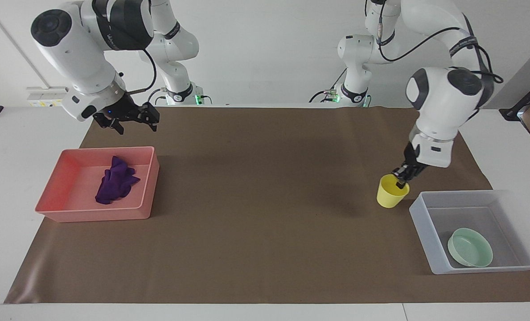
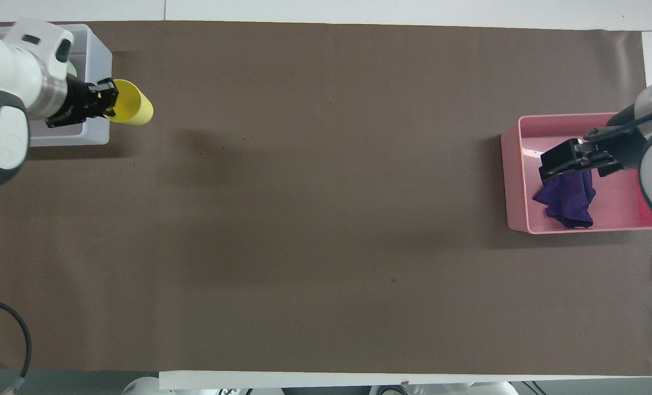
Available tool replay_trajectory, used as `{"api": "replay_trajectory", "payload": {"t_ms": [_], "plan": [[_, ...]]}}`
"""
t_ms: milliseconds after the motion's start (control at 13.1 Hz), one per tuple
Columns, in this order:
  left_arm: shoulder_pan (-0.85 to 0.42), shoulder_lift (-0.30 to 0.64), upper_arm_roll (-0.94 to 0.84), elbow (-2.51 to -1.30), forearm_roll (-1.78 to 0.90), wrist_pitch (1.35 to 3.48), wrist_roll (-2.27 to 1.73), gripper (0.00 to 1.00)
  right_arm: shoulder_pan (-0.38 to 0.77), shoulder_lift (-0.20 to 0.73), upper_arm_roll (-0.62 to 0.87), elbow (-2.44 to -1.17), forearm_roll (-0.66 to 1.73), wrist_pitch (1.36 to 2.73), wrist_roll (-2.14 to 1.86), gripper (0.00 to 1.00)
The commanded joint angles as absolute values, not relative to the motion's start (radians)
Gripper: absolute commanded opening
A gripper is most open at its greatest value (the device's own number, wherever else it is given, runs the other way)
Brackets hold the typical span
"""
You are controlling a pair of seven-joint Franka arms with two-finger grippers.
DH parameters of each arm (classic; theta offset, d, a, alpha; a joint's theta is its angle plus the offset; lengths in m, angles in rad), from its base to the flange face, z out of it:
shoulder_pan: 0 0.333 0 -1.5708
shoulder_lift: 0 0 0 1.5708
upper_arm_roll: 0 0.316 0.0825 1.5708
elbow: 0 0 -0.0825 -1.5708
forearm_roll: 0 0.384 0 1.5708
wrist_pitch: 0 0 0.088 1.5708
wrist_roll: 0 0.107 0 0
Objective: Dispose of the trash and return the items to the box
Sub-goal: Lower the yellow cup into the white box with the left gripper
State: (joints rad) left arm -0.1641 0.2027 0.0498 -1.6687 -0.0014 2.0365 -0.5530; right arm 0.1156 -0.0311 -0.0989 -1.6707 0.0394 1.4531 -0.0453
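My left gripper should release the yellow cup inside the mint-green bowl (image 2: 47, 91) in the translucent box. The cup is now high above the mat, beside the box.
My left gripper (image 1: 400, 178) is shut on the rim of the yellow cup (image 1: 391, 194) and holds it slightly tilted, high above the mat, beside the translucent box (image 1: 426, 237). The mint-green bowl (image 1: 470, 253) lies in the box. In the overhead view the left gripper (image 2: 104, 102) and the cup (image 2: 132, 103) are at the box's wall (image 2: 100, 60), and the arm hides most of the box. The purple cloth (image 1: 115, 180) lies in the pink tray (image 1: 93, 213). My right gripper (image 1: 132, 125) is open and empty, raised above the tray's edge nearer to the robots. It also shows in the overhead view (image 2: 570, 162), over the cloth (image 2: 567, 200).
A brown mat (image 1: 265, 200) covers most of the white table. The pink tray (image 2: 515, 181) stands at the right arm's end and the box at the left arm's end. Nothing else lies on the mat between them.
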Motion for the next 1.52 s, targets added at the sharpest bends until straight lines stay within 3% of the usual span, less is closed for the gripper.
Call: {"api": "replay_trajectory", "payload": {"t_ms": [0,152,381,762,1448], "plan": [[-0.004,0.411,0.043,-1.378,-0.005,1.954,-0.534,0.0,0.106,-0.086,-0.098,-1.681,-0.004,1.396,-0.121,1.0],[0.127,0.484,0.023,-1.336,-0.064,1.992,-0.415,0.0,0.098,-0.098,-0.103,-1.684,-0.018,1.37,-0.19,1.0],[0.156,0.583,0.025,-1.342,-0.129,2.15,-0.348,0.0,0.083,-0.127,-0.103,-1.693,-0.021,1.365,-0.224,1.0],[0.147,0.585,0.028,-1.439,-0.138,2.183,-0.287,0.0,0.084,-0.13,-0.098,-1.69,-0.018,1.362,-0.183,0.97],[0.143,0.566,0.028,-1.443,-0.14,2.046,-0.285,0.02,0.098,-0.129,-0.089,-1.692,-0.005,1.397,-0.011,0.99]]}}
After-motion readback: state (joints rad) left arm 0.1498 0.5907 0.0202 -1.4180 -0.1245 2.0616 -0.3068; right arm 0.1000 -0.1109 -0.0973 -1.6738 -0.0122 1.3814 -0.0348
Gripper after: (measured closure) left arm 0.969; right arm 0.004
